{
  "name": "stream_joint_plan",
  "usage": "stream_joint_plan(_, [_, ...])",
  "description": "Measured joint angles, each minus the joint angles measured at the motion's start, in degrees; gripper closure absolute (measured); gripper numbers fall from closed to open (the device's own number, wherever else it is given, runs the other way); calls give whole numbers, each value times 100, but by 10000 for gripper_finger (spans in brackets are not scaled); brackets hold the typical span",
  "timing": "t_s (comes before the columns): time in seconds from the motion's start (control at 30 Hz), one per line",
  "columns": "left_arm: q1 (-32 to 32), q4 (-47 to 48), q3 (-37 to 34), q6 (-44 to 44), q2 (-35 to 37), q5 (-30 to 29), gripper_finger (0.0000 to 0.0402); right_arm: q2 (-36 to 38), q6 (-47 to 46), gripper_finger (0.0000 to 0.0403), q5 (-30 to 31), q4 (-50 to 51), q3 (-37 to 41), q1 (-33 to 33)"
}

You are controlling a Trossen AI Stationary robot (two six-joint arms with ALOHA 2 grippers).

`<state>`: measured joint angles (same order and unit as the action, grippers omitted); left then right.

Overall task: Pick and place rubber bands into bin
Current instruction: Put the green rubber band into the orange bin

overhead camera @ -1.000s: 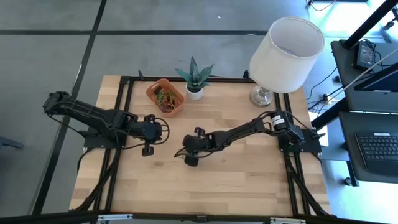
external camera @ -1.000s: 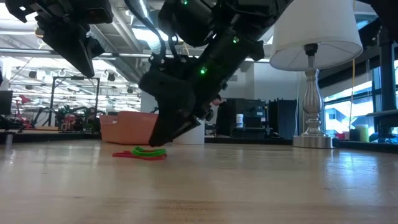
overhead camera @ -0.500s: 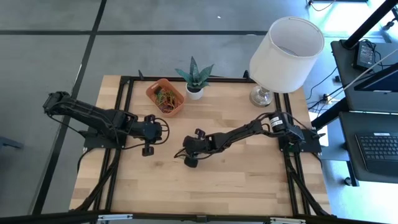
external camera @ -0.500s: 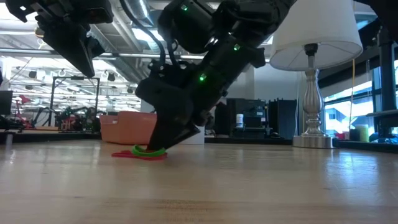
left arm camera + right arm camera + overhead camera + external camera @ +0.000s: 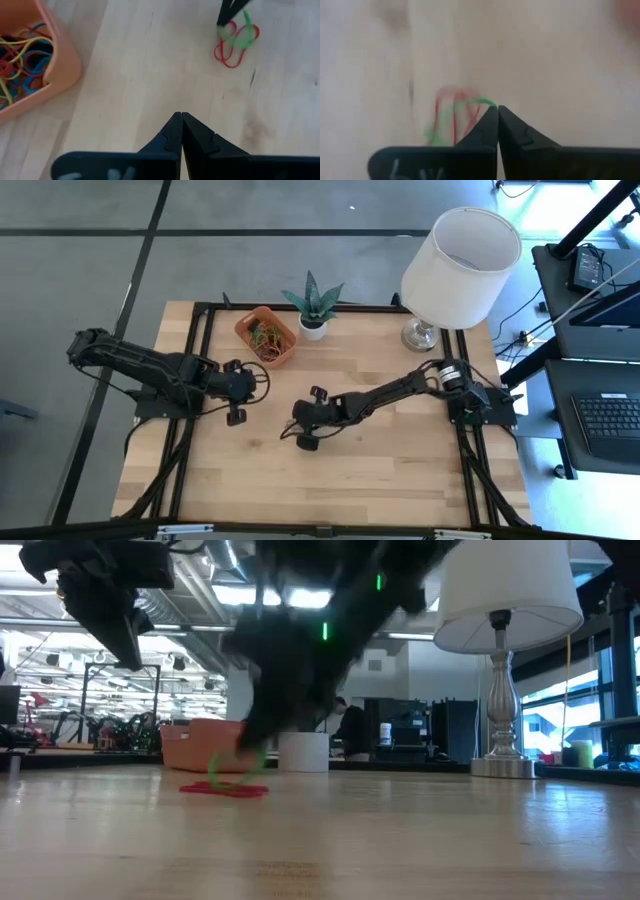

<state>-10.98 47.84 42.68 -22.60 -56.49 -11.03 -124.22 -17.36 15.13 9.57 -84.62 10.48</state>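
Observation:
The robot's right gripper needs to release the green rubber band on the coloured rubber bands inside the orange bin [image 5: 266, 338] beside the plant.
The orange bin [image 5: 266, 335] sits at the table's far left beside the plant and holds several coloured rubber bands [image 5: 22, 52]. One green band [image 5: 228, 765] and a red band [image 5: 225, 790] are at the table's middle; the red one lies flat on the wood. My right gripper [image 5: 498, 107] is over them, shut on the green band. My left gripper [image 5: 181, 117] hovers shut above bare wood between the bin and the loose bands [image 5: 235, 42], touching nothing. My right gripper pinches the green band's upper edge [image 5: 484, 102] at the ends of its two fingers, slanting down from the table's right. The held part is raised off the table and the loop hangs below the fingers [image 5: 250, 745], its lower end close over the red band.
A small plant in a white pot [image 5: 313, 305] stands next to the bin. A lamp with a white shade [image 5: 460, 255] stands at the far right corner. The near half of the table [image 5: 350, 480] is bare wood. A person [image 5: 350, 730] shows in the room beyond.
My right gripper has dipped onto the green band at the table's middle and then risen fast. The green band, flat on the red one a second ago, is now pulled up at one side. The red band has stayed on the table.

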Motion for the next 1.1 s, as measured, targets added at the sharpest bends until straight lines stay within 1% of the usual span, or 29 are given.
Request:
stream_joint_plan(0.13, [115,8,0,196,345,-3,399,481,269,401,160,-131,-70,-186])
stream_joint_plan(0.2, [158,-4,-1,271,494,-103,399,598,278,401,289,-89,-52,-274])
stream_joint_plan(0.33, [201,6,-2,306,714,-321,400,754,355,401,287,-222,-142,-447])
stream_joint_plan(0.63, [365,1,-9,408,763,-324,400,759,1559,402,310,-571,-886,-1126])
stream_joint_plan(0.73, [462,-14,-9,431,763,-328,400,580,1932,403,228,-556,-1259,-1430])
stream_joint_plan(0.8, [530,-50,-9,432,761,-314,400,337,2053,403,28,-554,-1597,-1656])
stream_joint_plan(0.9, [633,-97,-9,434,758,-306,400,-94,2100,403,-154,-546,-2153,-1933])
stream_joint_plan(1.03, [771,-134,-9,453,758,-304,399,-724,2063,401,-186,-377,-2855,-2166])
stream_joint_plan(1.1, [828,-135,-10,455,758,-302,400,-954,2063,395,-189,-244,-3077,-2223])
